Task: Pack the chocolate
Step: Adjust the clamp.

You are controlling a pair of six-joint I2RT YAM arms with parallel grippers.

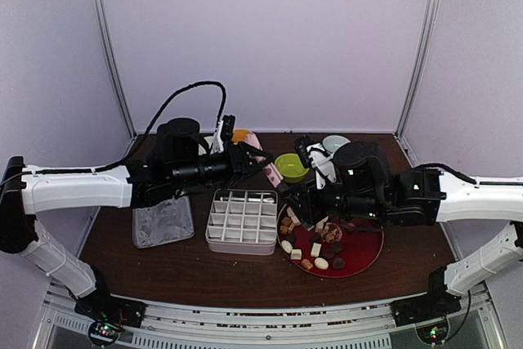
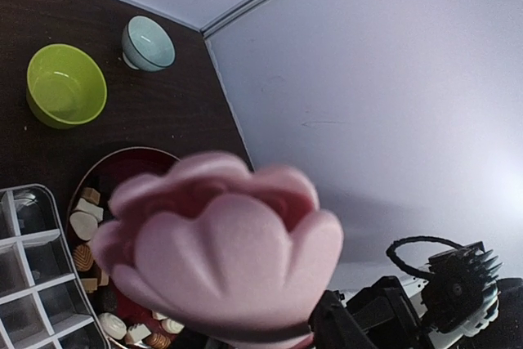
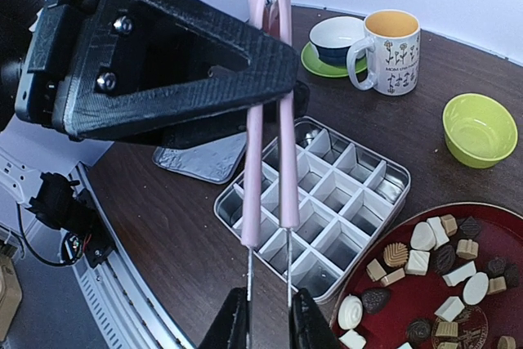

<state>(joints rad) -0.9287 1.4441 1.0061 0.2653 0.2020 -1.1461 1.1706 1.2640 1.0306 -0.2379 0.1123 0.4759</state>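
Note:
Next, I open my right gripper and grip the tongs nearer the pink arms (image 3: 288, 212) while my left gripper steadies them, because my right gripper holds them far down their thin metal end.
The chocolate (image 1: 321, 244) lies as several small white, tan and dark pieces on a red plate (image 1: 372, 257), also seen in the right wrist view (image 3: 437, 255) and the left wrist view (image 2: 85, 225). My right gripper (image 3: 270, 316) is shut on the thin metal end of the pink tongs (image 3: 284, 161), above the divided tin (image 3: 392, 171). The tongs reach up to my left gripper (image 3: 282, 87), whose black fingers (image 3: 180, 63) stand on either side of them. The tongs' scalloped head (image 2: 221, 243) fills the left wrist view and hides that gripper's fingers. From above, both grippers (image 1: 249, 155) (image 1: 298, 196) meet near the green bowl.
The tin's lid (image 1: 163, 220) lies left of the tin. A green bowl (image 1: 290, 167), a pale blue bowl (image 1: 335, 143) and a flowered mug (image 3: 392, 51) stand behind the tin and plate. White walls enclose the table at the back and sides.

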